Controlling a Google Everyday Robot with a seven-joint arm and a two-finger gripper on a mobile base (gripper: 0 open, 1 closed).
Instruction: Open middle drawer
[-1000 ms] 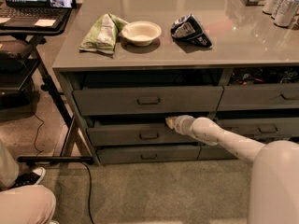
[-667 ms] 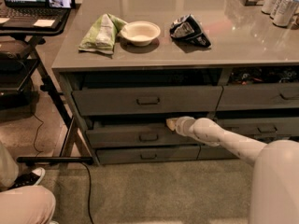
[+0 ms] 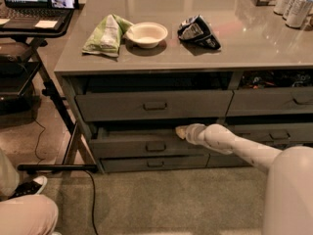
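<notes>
Next, my gripper releases the middle drawer with its front pulled out over the slimmest drawer [image 3: 156, 165] below.
The middle drawer [image 3: 127, 146] is the wide dark-grey front with a small rectangular pull [image 3: 155, 146], in the left column under the counter. It stands out a little from the cabinet, with a dark gap above its top edge. My gripper [image 3: 180, 131] is at the end of the white arm [image 3: 234, 145], which reaches in from the lower right. It sits at the drawer's top edge, just right of and above the pull. The drawer's interior is hidden.
The taller drawer [image 3: 151, 105] is above and the slimmest drawer [image 3: 155, 163] below. On the counter [image 3: 254, 43] lie a green bag [image 3: 105, 33], a white bowl [image 3: 146, 34] and a dark bag [image 3: 198, 32]; cans [image 3: 293, 6] stand far right. A laptop stand [image 3: 34, 28] and a cable [image 3: 90, 199] are to the left.
The middle drawer's front has slid out slightly toward the camera. My gripper stays at its top edge in nearly the same place.
</notes>
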